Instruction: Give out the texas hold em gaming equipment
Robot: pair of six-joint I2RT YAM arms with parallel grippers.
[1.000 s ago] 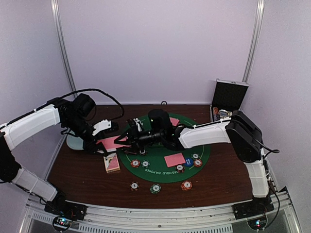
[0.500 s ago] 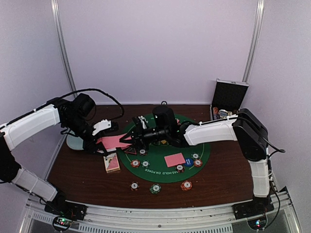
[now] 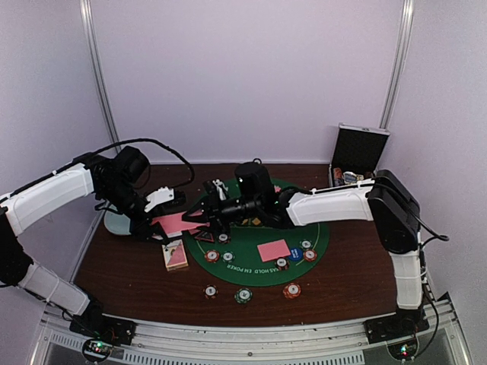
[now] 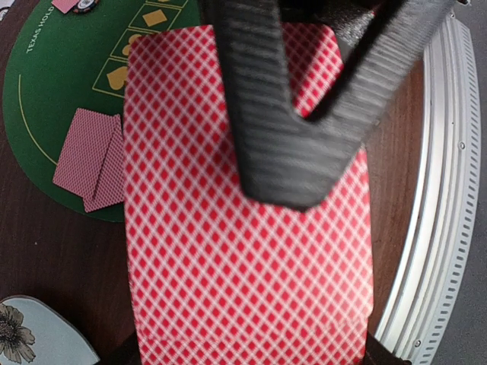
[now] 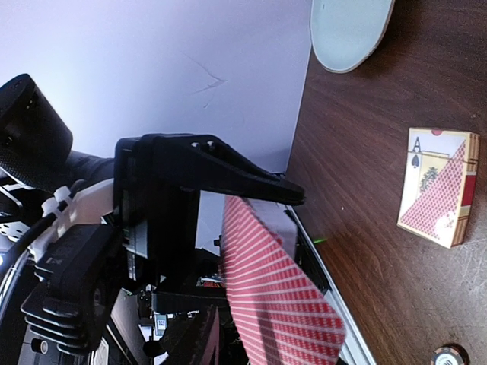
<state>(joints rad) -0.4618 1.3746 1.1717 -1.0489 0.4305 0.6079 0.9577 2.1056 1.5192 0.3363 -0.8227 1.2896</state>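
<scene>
The top card's end sticks out past the deck while my right gripper presses on its back, so next the gripper opens and pinches that end (image 5: 300, 327).
My left gripper (image 3: 163, 220) is shut on a deck of pink-red-backed playing cards (image 3: 179, 223), held above the table's left side. In the left wrist view the deck (image 4: 243, 251) fills the middle of the frame. My right gripper (image 3: 204, 222) reaches in from the right, and one black finger (image 4: 281, 129) lies over the deck's top card. Its other finger is hidden, so the grip is unclear. The right wrist view shows my left gripper's finger (image 5: 243, 176) at the cards' (image 5: 281, 304) far end. Dealt cards (image 3: 273, 250), a blue button (image 3: 296, 255) and a triangular marker (image 3: 204, 236) lie on the green mat (image 3: 319, 228).
A card box (image 3: 176, 255) lies left of the mat. Three poker chips (image 3: 243, 295) sit in front of the mat, with several more on it. A pale blue dish (image 3: 116, 224) is at the far left under my left arm. An open metal case (image 3: 359, 152) stands at the back right.
My right arm has swung its wrist back and to the right while its fingers stayed at the deck. The left arm and the deck have held still.
</scene>
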